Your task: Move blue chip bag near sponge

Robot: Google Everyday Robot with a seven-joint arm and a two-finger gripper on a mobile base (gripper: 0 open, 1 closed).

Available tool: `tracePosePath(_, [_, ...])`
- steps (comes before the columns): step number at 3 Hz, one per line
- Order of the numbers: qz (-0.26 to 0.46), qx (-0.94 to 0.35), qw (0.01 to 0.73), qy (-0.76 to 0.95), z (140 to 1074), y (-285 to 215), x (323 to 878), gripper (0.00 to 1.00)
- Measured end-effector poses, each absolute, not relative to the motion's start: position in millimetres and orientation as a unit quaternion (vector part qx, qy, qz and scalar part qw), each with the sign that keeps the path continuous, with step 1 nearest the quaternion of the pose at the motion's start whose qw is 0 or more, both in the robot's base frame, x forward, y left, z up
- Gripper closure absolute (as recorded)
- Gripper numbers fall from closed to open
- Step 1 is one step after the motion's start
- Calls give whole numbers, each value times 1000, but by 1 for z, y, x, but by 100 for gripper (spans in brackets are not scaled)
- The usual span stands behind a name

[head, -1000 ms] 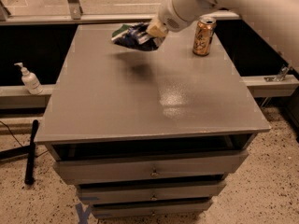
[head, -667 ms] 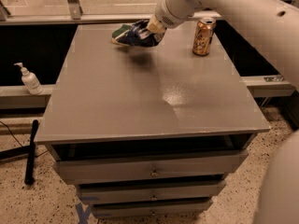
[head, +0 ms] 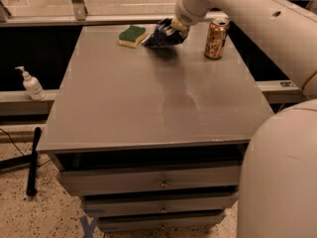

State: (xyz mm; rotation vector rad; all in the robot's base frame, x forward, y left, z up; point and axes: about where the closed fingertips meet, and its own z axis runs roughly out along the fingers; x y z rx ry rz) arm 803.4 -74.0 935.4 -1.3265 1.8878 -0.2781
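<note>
The gripper will release the blue chip bag on the grey table (head: 154,32), against the side of the sponge that faces the drink can.
The blue chip bag (head: 162,35) is dark navy and crinkled, at the far side of the grey table (head: 148,98). My gripper (head: 173,28) is shut on the bag and holds it just above the tabletop. The sponge (head: 132,35), green on top over yellow, lies on the table just left of the bag, nearly touching its left tip. My white arm reaches in from the upper right.
A gold-brown drink can (head: 216,32) stands upright to the right of the bag near the far right edge. A white pump bottle (head: 31,84) stands on a ledge left of the table. Drawers are below the tabletop. A black pole (head: 32,160) lies on the floor at left.
My gripper has carried the chip bag toward the far side of the table. The sponge, hidden behind the bag before, now shows just left of it. The camera's view has not shifted.
</note>
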Motion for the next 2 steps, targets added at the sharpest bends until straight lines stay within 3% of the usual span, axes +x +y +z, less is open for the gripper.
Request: tracePosePath(2, [-139,-501,406,752,943,-87,823,100])
